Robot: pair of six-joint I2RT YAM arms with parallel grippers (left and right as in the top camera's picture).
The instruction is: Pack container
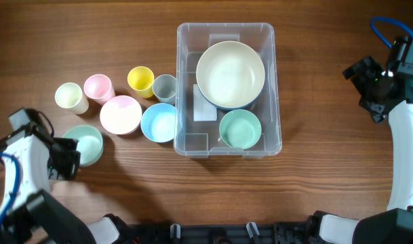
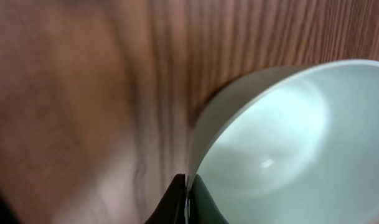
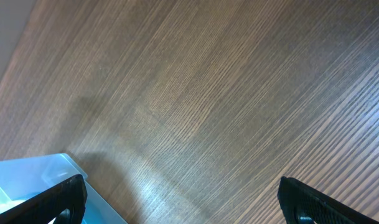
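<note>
Next, I release the pale green bowl from my left gripper inside the green bowl in the clear container [image 1: 241,128].
The clear rectangular container [image 1: 226,89] stands at the table's middle; a corner of it shows in the right wrist view [image 3: 27,186]. Inside it sit a large cream bowl [image 1: 230,73] and a green bowl [image 1: 240,129]. My left gripper [image 1: 69,157] is shut on the rim of a pale green bowl [image 1: 87,144] at the left; in the left wrist view the fingers [image 2: 188,199] pinch the bowl's wall [image 2: 289,143]. My right gripper [image 1: 366,88] is open and empty, held over bare table to the right of the container, its fingertips [image 3: 183,199] wide apart.
Left of the container stand a pink bowl [image 1: 121,114], a blue bowl [image 1: 159,122], and cups: cream [image 1: 69,97], pink [image 1: 97,87], yellow [image 1: 140,80], grey [image 1: 165,87]. Bare wood lies between the container and the right arm.
</note>
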